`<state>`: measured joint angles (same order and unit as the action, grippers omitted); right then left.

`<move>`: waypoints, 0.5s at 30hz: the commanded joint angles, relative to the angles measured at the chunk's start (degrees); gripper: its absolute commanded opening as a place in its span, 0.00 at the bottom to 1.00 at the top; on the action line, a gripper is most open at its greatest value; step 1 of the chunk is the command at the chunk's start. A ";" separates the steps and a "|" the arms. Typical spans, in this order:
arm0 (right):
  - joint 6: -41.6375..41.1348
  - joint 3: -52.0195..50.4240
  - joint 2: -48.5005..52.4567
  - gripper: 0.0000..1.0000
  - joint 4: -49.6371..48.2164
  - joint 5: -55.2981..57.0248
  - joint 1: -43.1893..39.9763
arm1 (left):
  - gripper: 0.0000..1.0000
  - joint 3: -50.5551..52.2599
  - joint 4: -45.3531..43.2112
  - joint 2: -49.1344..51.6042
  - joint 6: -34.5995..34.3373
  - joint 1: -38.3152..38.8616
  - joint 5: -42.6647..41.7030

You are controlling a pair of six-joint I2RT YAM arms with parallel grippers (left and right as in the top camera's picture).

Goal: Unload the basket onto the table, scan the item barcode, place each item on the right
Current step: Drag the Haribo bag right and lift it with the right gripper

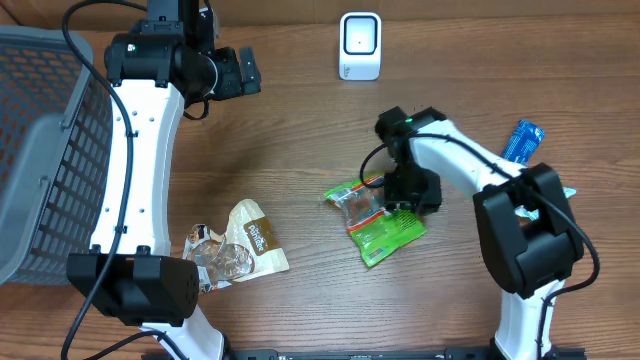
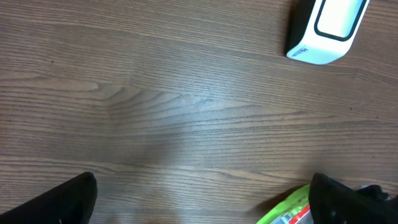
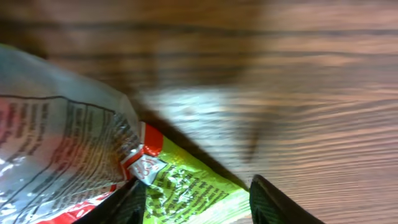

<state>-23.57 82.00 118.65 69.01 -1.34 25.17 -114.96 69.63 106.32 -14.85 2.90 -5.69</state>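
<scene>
I can see that my right gripper straddles the packet's green end while the barcode is out of sight. Next, I pinch the packet's clear part (image 1: 364, 205) and lift it to find the barcode.
A green snack packet (image 1: 378, 222) with a clear, red-printed part lies flat on the wooden table, right of centre. My right gripper (image 1: 388, 207) is down on it. In the right wrist view its two dark fingers (image 3: 273, 205) stand apart on either side of the packet's green end (image 3: 186, 183), so the right gripper (image 3: 194, 200) is open around it. The white barcode scanner (image 1: 360, 45) stands at the far middle edge of the table and also shows as the scanner (image 2: 326, 28). My left gripper (image 1: 246, 72) hovers open at the upper left, its left gripper (image 2: 202, 190) jaws holding nothing. No barcode shows.
A grey mesh basket (image 1: 40, 150) fills the left edge. A brown snack packet (image 1: 245, 245) lies front left, a blue packet (image 1: 521, 140) at the right behind my right arm. A corner of the green packet (image 2: 287, 211) shows by the left gripper's right finger.
</scene>
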 commanded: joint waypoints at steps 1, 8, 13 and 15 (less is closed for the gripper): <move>9.60 -0.63 1.27 0.70 -1.38 -3.65 -2.89 | 1.00 -0.81 -0.02 0.13 -0.57 0.24 0.33; 24.90 1.36 -3.56 1.00 -6.91 -17.00 -8.68 | 1.00 -0.81 -0.02 0.13 -0.57 0.24 0.35; 36.33 -3.04 -3.39 1.00 -16.59 -33.05 -10.78 | 1.00 -0.81 -0.02 0.13 -0.57 0.24 0.33; 36.35 -5.22 -3.37 0.99 -20.44 -33.11 -9.86 | 1.00 -0.81 -0.02 0.13 -0.57 0.24 0.33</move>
<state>7.16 79.83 117.27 51.27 -27.16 14.11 -114.96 69.63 106.32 -14.85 2.90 -5.69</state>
